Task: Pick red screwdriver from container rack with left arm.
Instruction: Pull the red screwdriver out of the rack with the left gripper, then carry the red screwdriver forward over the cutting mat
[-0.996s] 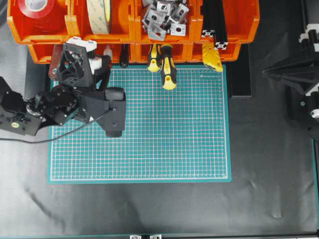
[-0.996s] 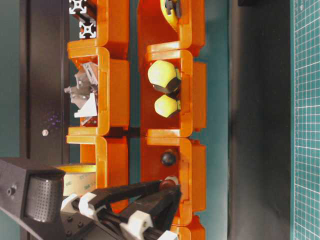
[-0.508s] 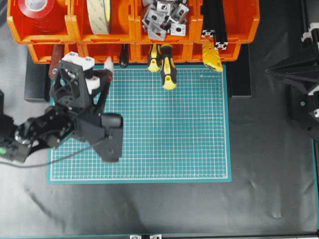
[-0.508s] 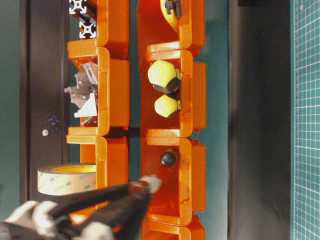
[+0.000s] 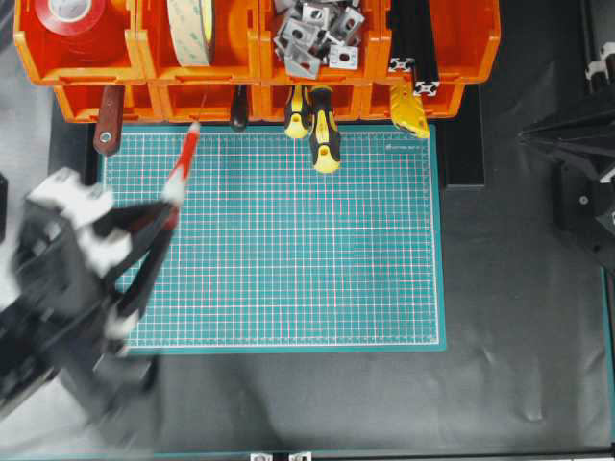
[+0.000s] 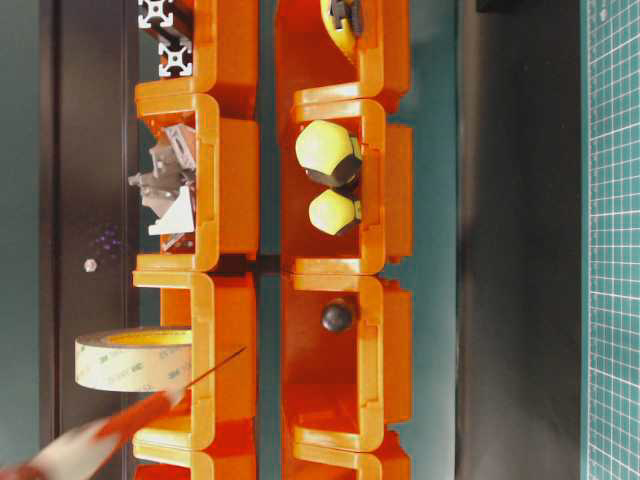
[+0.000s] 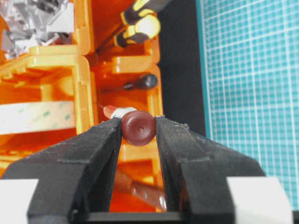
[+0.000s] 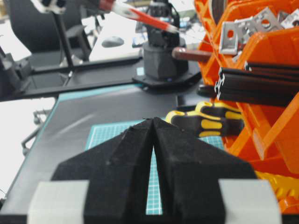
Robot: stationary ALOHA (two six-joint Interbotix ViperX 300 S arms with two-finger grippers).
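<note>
The robot's left gripper needs to lay the red screwdriver, now hanging over the mat's far corner, on the mat [image 5: 273,202] in front of the yellow-and-black screwdrivers.
The red screwdriver [image 5: 183,158], slim with a white band, hangs over the mat's far left corner. It is clear of the orange container rack [image 5: 258,38], with its thin shaft pointing back at the lower bins. My left gripper [image 5: 171,200] is shut on its handle, and the arm behind it is blurred. In the left wrist view the two black fingers pinch the round red end cap [image 7: 138,127] in front of the rack [image 7: 81,70]. The table-level view shows the screwdriver [image 6: 110,440] blurred at the lower left. My right gripper [image 8: 153,120] is shut and empty at the right edge.
A dark red handle with a hole [image 5: 107,120], a black-handled tool [image 5: 237,110] and two yellow-and-black screwdrivers [image 5: 322,134] stick out of the lower bins. The upper bins hold tape rolls [image 5: 192,29] and metal brackets [image 5: 312,34]. A green cutting mat [image 5: 288,250] lies in front.
The left arm has pulled back toward the near left, drawing the red screwdriver out of the lower bin and over the mat. The right arm has hardly moved.
</note>
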